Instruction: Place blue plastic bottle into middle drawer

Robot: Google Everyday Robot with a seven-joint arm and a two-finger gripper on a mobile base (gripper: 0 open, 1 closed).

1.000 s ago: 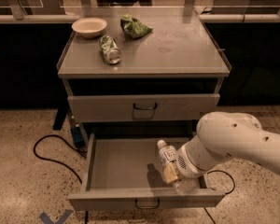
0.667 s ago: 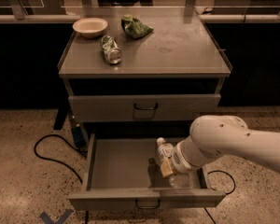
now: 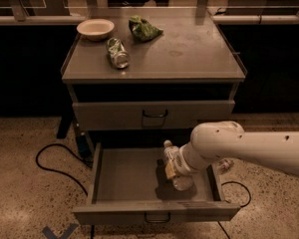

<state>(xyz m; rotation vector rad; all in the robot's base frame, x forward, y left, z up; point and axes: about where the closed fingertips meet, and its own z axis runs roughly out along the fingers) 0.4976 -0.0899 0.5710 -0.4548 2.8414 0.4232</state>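
Note:
My gripper is going to release the plastic bottle on the middle drawer's bottom, straight (image 3: 161,177) behind the dark wire handle. The bottle will be set down there.
The middle drawer (image 3: 123,177) is pulled wide open below the cabinet, its dark wire handle at the front centre. Above it, right of centre, is the plastic bottle (image 3: 175,168), a small clear bottle with a white cap pointing toward the back of the drawer and its base toward the front. My gripper (image 3: 170,171) reaches in from the right on a thick white arm and is shut on the bottle's middle. The bottle is held well above the drawer's floor and does not touch it.
On the cabinet top are a white bowl (image 3: 95,28), a crumpled green bag (image 3: 144,28) and a crushed green-labelled can (image 3: 118,53). The handled drawer above (image 3: 154,114) is closed. A black cable (image 3: 53,164) loops on the floor at left.
The arm has shifted left, carrying the bottle from the drawer's right side toward its centre. The bottle stays in the gripper's hold.

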